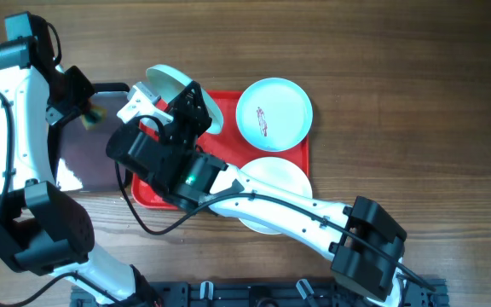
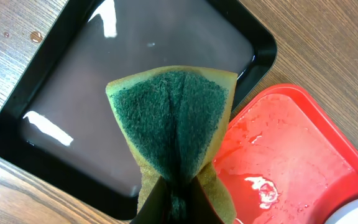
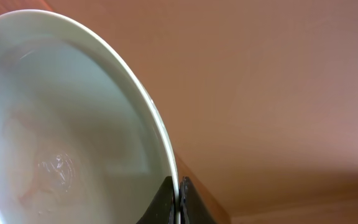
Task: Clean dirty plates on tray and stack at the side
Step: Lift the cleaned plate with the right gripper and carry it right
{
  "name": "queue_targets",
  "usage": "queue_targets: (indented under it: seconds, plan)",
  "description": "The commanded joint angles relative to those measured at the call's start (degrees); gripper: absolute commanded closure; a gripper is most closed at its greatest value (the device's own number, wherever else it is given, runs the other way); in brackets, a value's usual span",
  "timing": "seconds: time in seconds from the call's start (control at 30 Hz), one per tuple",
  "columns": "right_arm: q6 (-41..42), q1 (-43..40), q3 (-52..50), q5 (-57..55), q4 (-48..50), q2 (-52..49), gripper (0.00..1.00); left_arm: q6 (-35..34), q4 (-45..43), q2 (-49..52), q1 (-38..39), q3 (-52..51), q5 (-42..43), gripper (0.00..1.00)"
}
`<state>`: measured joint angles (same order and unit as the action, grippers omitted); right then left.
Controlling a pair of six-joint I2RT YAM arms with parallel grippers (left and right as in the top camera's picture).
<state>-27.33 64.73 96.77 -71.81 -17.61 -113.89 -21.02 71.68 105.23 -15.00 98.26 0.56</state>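
Next, I let go of the pale mint plate, now tilted above the red tray, with my right gripper on the bare table [image 1: 362,131] next to the plate with the reddish smear.
My right gripper [image 3: 179,199] is shut on the rim of a pale mint plate [image 3: 61,124], held tilted above the red tray's [image 1: 301,166] left end; the plate's edge shows overhead [image 1: 170,81]. Its inside looks wet with a faint pinkish trace. A second plate [image 1: 274,113] with a reddish smear lies on the tray's far right. A third plate [image 1: 275,177] lies at the tray's near right, partly under my right arm. My left gripper [image 2: 180,202] is shut on a green-and-yellow sponge [image 2: 173,118], above the black tray [image 2: 73,93].
The narrow black tray [image 1: 79,158] lies left of the red tray on the wooden table. The red tray's floor [image 2: 278,155] is wet. The right arm crosses the tray's front.
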Motion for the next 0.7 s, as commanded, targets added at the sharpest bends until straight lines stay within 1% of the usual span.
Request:
queue_targets:
  seconds: [0.0,0.17,0.27,0.4,0.5,0.6,0.63,0.67]
  plan:
    - [-0.72,0.35,0.07,-2.1,0.28,0.44,0.96,1.07,-0.04,0.66,-0.07,0.22,0.5,0.96]
    - [-0.48,0.37,0.07,-2.1,0.2,0.44,0.96,1.09,-0.04,0.66,-0.07,0.22,0.5,0.96]
    - [2.69,0.35,0.07,-1.9,-1.36,0.44,0.96,1.09,-0.02,0.66,-0.07,0.22,0.5,0.96]
    - [8.46,0.35,0.07,-0.94,-6.69,0.44,0.96,1.09,-0.02,0.66,-0.07,0.22,0.5,0.96]
    - [13.51,0.35,0.07,4.28,-11.72,0.44,0.96,1.09,-0.02,0.66,-0.07,0.22,0.5,0.96]
    - [23.52,0.35,0.07,15.98,-18.58,0.44,0.96,1.09,-0.04,0.66,-0.07,0.22,0.5,0.96]
    - [28.09,0.28,0.07,20.94,-21.88,0.44,0.96,1.09,-0.04,0.66,-0.07,0.22,0.5,0.96]
    - [30.34,0.11,0.07,22.51,-23.54,0.44,0.95,1.09,-0.04,0.66,-0.07,0.22,0.5,0.96]
